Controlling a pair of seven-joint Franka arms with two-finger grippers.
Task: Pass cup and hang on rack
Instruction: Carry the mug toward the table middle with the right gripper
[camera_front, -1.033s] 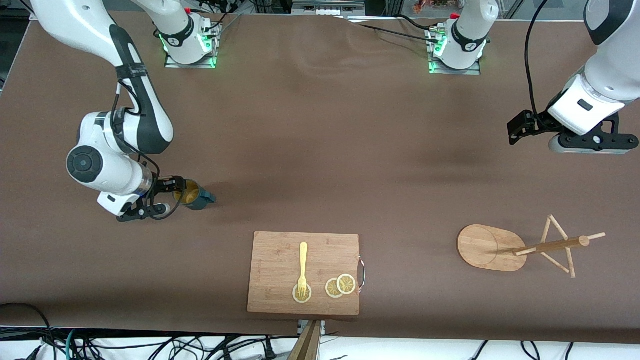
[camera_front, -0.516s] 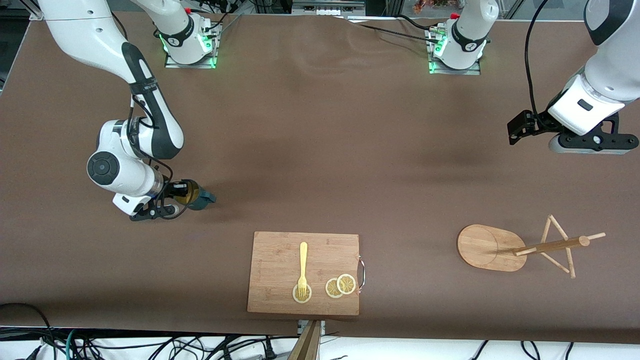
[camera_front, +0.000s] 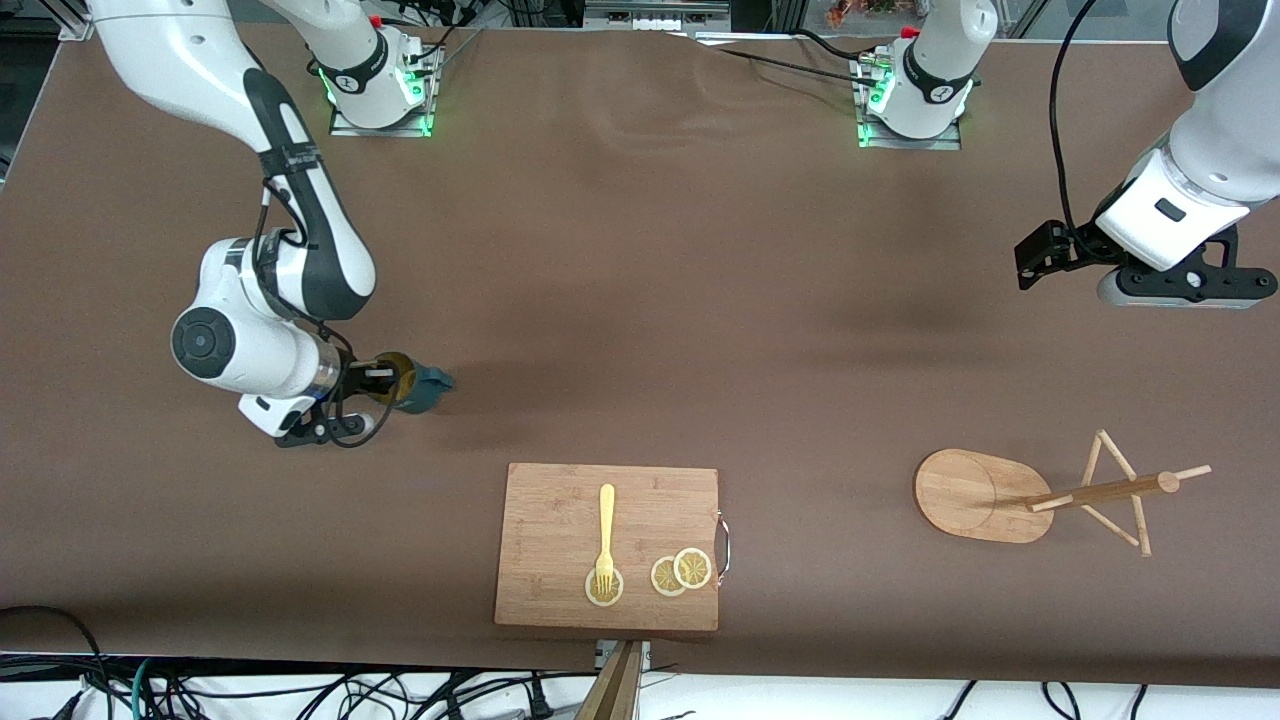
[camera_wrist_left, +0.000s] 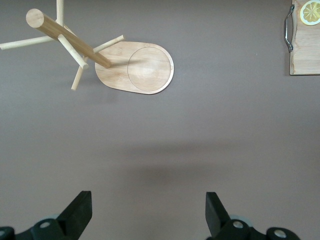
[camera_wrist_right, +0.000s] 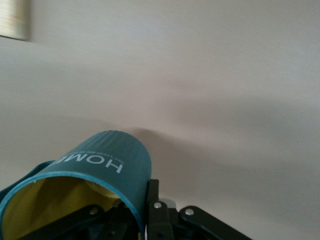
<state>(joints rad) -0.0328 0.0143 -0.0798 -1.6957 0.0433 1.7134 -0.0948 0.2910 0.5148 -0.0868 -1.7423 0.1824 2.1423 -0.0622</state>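
Observation:
Next, my right gripper sets the dark teal cup, now held tilted above the table, down midway (camera_front: 720, 329) between the cutting board and the arm bases.
My right gripper (camera_front: 388, 383) is shut on the rim of the dark teal cup (camera_front: 416, 386), one finger inside its yellow interior and one outside, and holds it tilted above the table at the right arm's end. In the right wrist view the cup (camera_wrist_right: 95, 172) fills the lower corner, clamped in the right gripper (camera_wrist_right: 135, 207). The bamboo rack (camera_front: 1040, 494) stands upright near the left arm's end, its oval base on the table and its pole rising with pegs branching off. It also shows in the left wrist view (camera_wrist_left: 130, 67). My left gripper (camera_wrist_left: 148, 210) is open and empty, waiting above bare table.
A bamboo cutting board (camera_front: 607, 546) lies near the front edge in the middle, with a yellow fork (camera_front: 605, 535) and lemon slices (camera_front: 680, 572) on it and a metal handle at the side. Its corner shows in the left wrist view (camera_wrist_left: 305, 47).
My right arm has carried the cup a little toward the middle of the table and slightly up. The left arm has not moved.

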